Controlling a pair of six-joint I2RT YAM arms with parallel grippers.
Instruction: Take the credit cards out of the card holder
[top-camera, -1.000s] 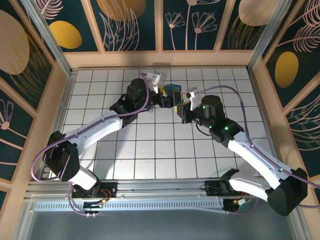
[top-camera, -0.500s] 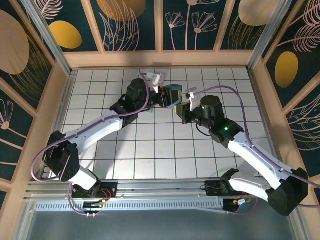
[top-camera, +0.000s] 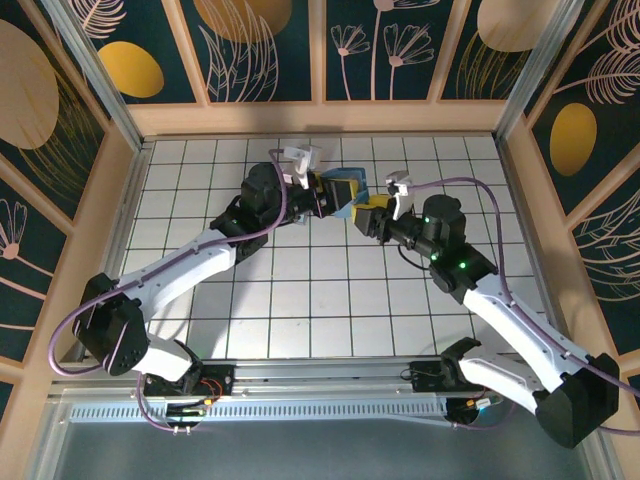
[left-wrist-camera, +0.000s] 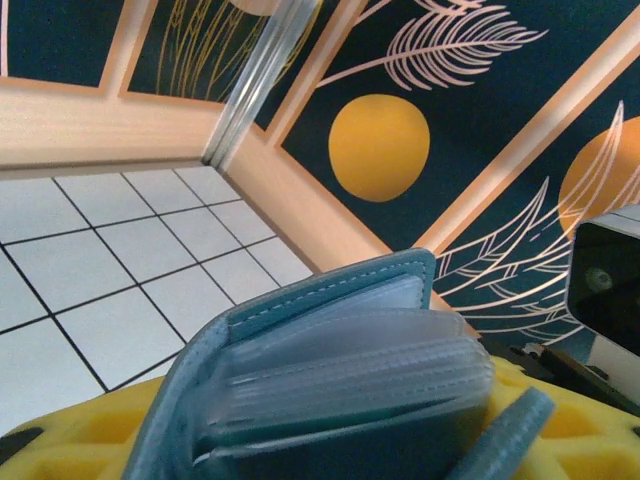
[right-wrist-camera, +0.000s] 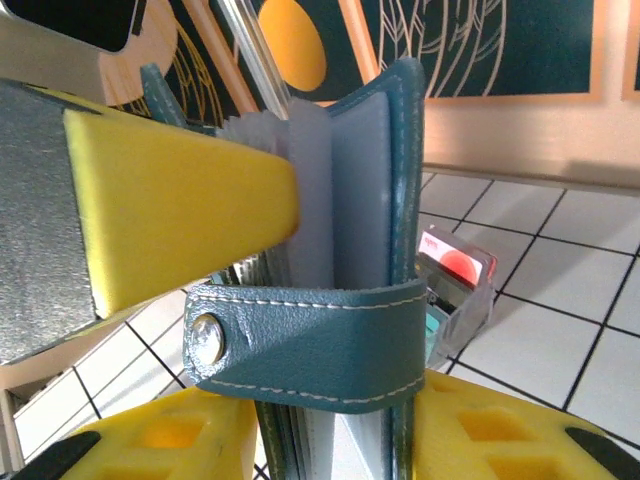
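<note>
The fingers of my right gripper straddle the whole thickness of the card holder, so this gripper should open and pinch just the loose snap strap (right-wrist-camera: 310, 345), leaving the covers free.
The teal card holder (top-camera: 347, 188) hangs above the far middle of the table, held upright between the two arms. My left gripper (top-camera: 325, 195) is shut on it, and its yellow pads (left-wrist-camera: 90, 440) flank the fanned clear sleeves (left-wrist-camera: 350, 370). My right gripper (top-camera: 372, 212) stands open, its yellow fingers (right-wrist-camera: 150, 440) on either side of the holder's near edge (right-wrist-camera: 405, 200). A loose snap strap (right-wrist-camera: 310, 340) curls across in front of that edge. The credit cards are hidden; the sleeves show no card that I can make out.
A small clear plastic box (right-wrist-camera: 455, 285) with red and teal inside lies on the tiles just behind the holder. The left gripper's yellow finger (right-wrist-camera: 170, 210) crowds the right wrist view. The wooden back wall (top-camera: 320, 118) runs about two tiles beyond.
My left gripper has closed on the card holder. My right gripper has opened from shut, and its arm has swung a little to the right.
</note>
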